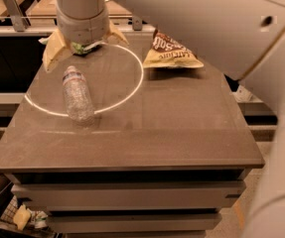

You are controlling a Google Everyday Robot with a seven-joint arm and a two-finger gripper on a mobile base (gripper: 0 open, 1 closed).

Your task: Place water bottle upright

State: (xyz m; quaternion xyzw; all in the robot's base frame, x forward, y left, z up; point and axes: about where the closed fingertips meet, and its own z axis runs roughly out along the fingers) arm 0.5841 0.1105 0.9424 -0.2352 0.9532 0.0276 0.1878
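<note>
My gripper needs to grip the water bottle at the end with the cap [72, 74], because lifting that end will tip the bottle upright.
The water bottle [76, 93] lies on its side on the left part of the dark table [172, 133], its capped end pointing to the far edge. A bright ring of light crosses the tabletop around it. My gripper [84, 42] hangs over the far left of the table, just beyond the bottle's cap. Its two tan fingers [53, 49] are spread wide, so it is open and holds nothing. A bit of green bag [86, 46] shows between them.
A brown and yellow chip bag [172, 51] lies at the far middle of the table. My white arm fills the upper right of the view. Shelves and small clutter sit on the floor at the lower left.
</note>
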